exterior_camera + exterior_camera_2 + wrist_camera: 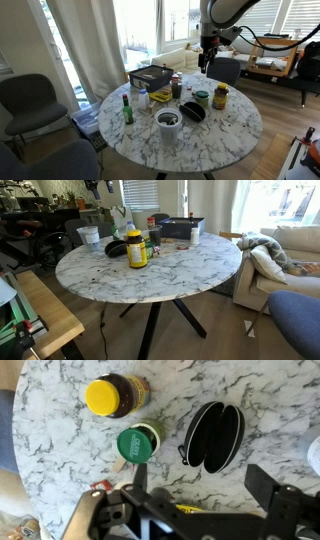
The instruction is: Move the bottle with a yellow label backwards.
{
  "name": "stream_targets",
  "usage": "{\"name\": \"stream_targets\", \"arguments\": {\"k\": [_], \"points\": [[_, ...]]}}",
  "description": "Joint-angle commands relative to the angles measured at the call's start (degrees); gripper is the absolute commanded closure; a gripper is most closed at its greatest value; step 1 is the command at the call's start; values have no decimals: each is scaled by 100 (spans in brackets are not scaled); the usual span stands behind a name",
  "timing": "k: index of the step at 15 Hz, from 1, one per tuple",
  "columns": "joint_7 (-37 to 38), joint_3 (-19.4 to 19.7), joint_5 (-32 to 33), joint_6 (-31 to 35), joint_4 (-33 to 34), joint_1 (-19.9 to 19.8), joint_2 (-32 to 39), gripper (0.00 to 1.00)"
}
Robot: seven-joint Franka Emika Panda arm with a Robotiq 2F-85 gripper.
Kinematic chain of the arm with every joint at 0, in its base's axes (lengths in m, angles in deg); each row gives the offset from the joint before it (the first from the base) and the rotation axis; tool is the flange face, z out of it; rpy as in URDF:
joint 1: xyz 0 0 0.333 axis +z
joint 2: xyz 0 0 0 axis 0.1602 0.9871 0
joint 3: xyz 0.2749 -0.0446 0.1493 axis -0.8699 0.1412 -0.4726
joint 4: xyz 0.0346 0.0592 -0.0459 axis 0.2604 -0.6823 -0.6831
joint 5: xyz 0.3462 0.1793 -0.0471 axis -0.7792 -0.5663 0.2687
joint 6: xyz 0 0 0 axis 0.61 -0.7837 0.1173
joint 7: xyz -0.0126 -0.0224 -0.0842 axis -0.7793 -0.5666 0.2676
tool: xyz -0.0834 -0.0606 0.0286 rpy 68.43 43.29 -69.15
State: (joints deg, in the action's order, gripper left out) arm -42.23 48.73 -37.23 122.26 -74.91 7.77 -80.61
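The robot's gripper should next go to the yellow cap (221,86) (102,398) at the top of the bottle with a yellow label and close there.
The bottle with a yellow label (220,97) stands on the round marble table (225,135), next to a squat jar with a green lid (202,99). It also shows in an exterior view (137,250). From above in the wrist view the bottle (112,396) shows a yellow cap and a dark body, at the upper left. My gripper (205,62) hangs high above the table, apart from the bottle. In the wrist view my gripper (200,485) is open and empty, with bare marble between the fingers.
A black case (212,435) lies beside the green-lid jar (137,443). A slim green bottle with a red cap (127,108), a white cup (168,125), a can (176,86) and a black box (150,76) stand on the table. Chairs (30,100) stand around it.
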Motion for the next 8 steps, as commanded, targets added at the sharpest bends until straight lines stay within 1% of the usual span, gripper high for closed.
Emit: {"name": "stream_targets", "arguments": {"k": [1, 6, 8], "points": [[11, 42, 13, -18, 11, 48, 2, 0], [11, 42, 13, -18, 11, 48, 2, 0], [184, 100, -119, 250, 38, 16, 39, 0]]}}
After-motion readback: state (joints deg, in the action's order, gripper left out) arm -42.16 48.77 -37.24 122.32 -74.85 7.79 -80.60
